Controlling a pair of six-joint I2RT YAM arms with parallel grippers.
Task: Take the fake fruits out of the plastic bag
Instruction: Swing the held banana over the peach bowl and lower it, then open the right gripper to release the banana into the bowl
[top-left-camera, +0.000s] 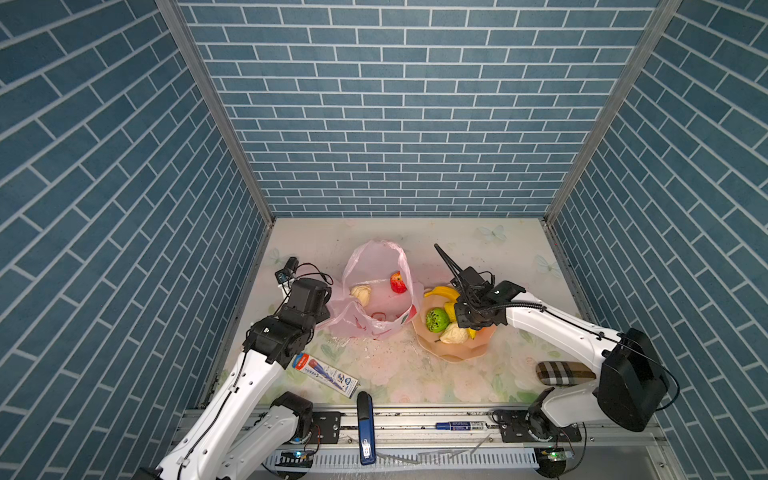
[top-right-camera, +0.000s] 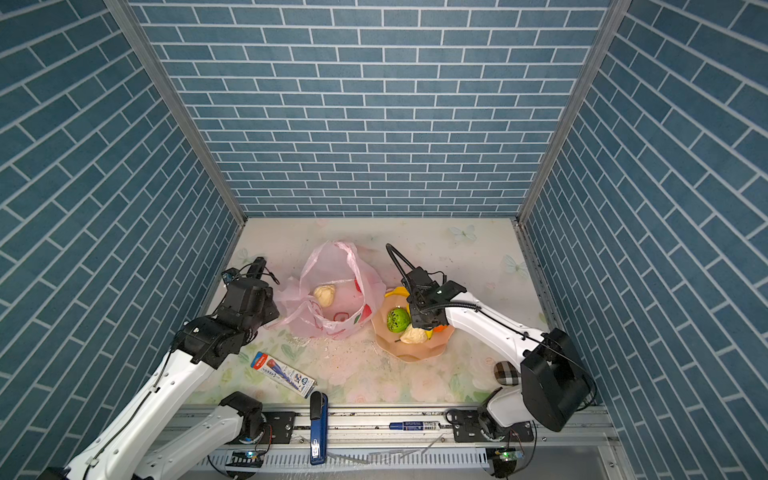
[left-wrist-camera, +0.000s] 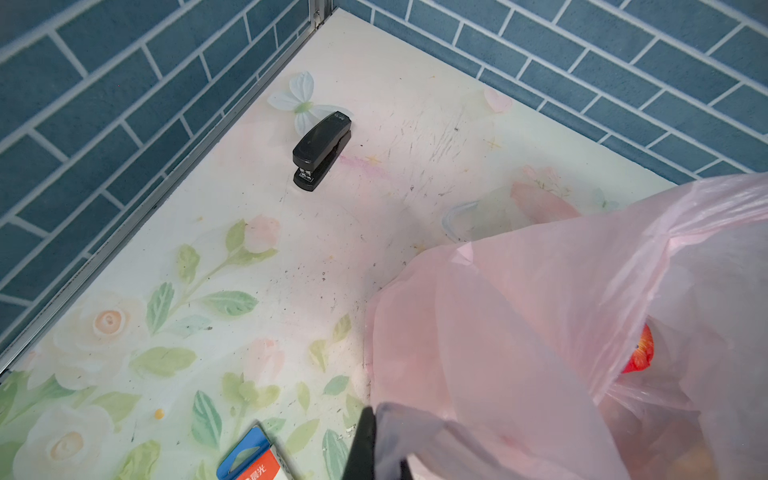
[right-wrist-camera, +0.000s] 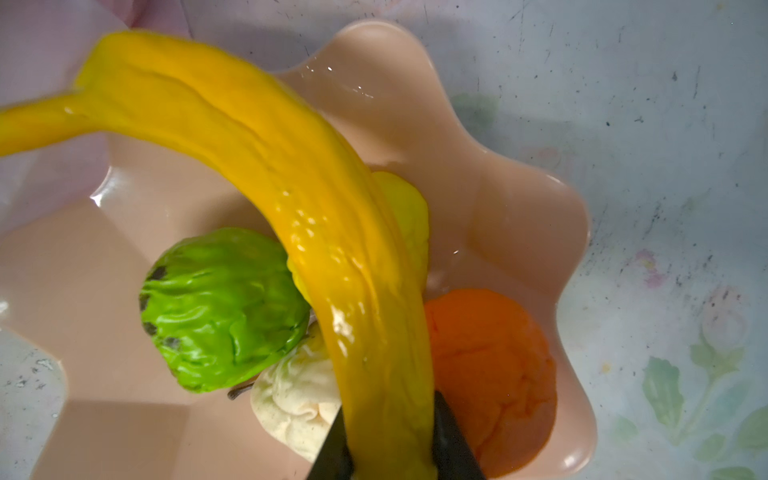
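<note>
The robot's right gripper will set the yellow banana, now held over the peach plate, down on the plate's fruits (top-left-camera: 457, 316) (right-wrist-camera: 329, 318) between the green ball and the orange.
The pink plastic bag (top-left-camera: 376, 264) (top-right-camera: 332, 266) stands open left of the middle. Inside it lie a red fruit (top-left-camera: 398, 282) and a cream fruit (top-left-camera: 361, 294) (top-right-camera: 324, 294). My left gripper (left-wrist-camera: 380, 432) is shut on a fold of the bag's film at its left edge. My right gripper (right-wrist-camera: 390, 415) is shut on one end of the yellow banana (right-wrist-camera: 270, 166) (top-left-camera: 442, 293), which it holds over the peach plate (top-left-camera: 461, 353) (right-wrist-camera: 519, 208). On the plate lie a green ball (right-wrist-camera: 220, 307) (top-left-camera: 437, 319), a cream fruit (right-wrist-camera: 295, 399), an orange (right-wrist-camera: 490, 374) and a yellow round fruit (right-wrist-camera: 409, 216).
A black stapler (left-wrist-camera: 322, 149) lies near the back left walls. A blue and red pen pack (top-left-camera: 326, 370) lies front left, with a checkered pouch (top-left-camera: 565, 372) front right. A blue stapler (top-left-camera: 365, 424) and a marker (top-left-camera: 459, 425) rest on the front rail.
</note>
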